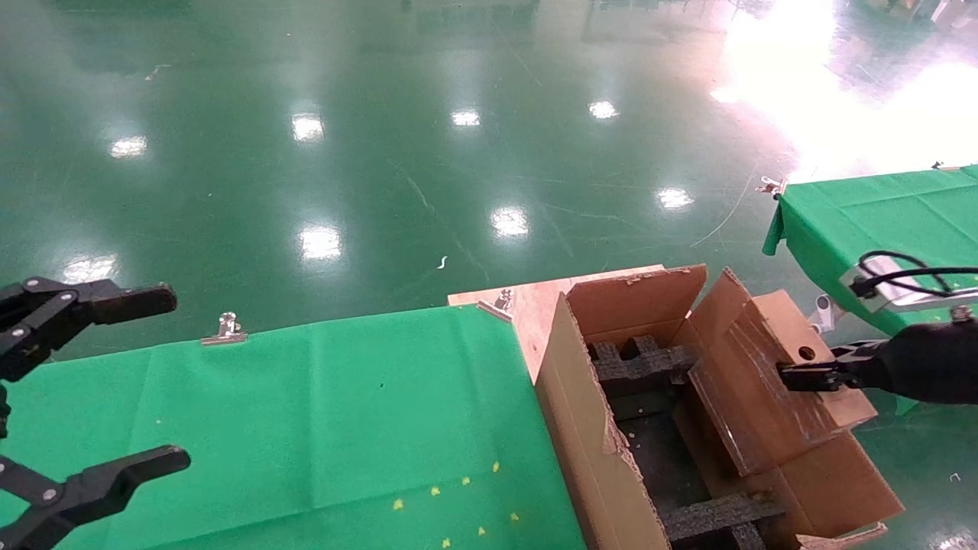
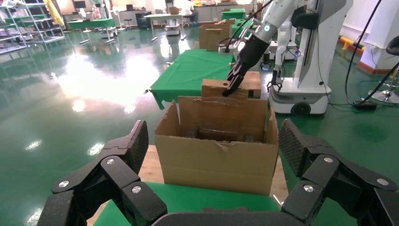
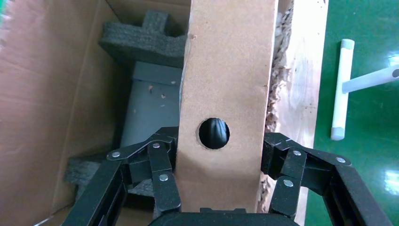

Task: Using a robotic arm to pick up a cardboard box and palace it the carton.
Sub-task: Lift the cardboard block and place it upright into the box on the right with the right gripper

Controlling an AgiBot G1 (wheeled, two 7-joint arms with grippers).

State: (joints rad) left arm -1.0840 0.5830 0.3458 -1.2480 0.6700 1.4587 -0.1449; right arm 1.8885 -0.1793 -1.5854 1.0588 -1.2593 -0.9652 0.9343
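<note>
Next, my right gripper sets the cardboard box down between the black foam pieces, along the carton's side [image 1: 708, 440].
The small brown cardboard box [image 1: 787, 325], with a round hole in its narrow side, is held at the right edge of the large carton [image 1: 588, 428], over its right flap. My right gripper [image 1: 798, 376] is shut on the box. In the right wrist view the fingers [image 3: 164, 165] clamp both wide faces of the box [image 3: 226, 70], above black foam [image 3: 146, 40] inside the carton. My left gripper [image 1: 179, 376] is open and empty over the green table, far left. The left wrist view shows the carton [image 2: 219, 160], the box [image 2: 214, 89] and the white robotic arm [image 2: 277, 16].
A green-cloth table [image 1: 306, 428] lies before me, with metal clips [image 1: 227, 328] on its far edge. The carton rests on a wooden board [image 1: 527, 302]. A second green table [image 1: 879, 214] stands at the right. A white tube [image 3: 341, 89] lies on the floor.
</note>
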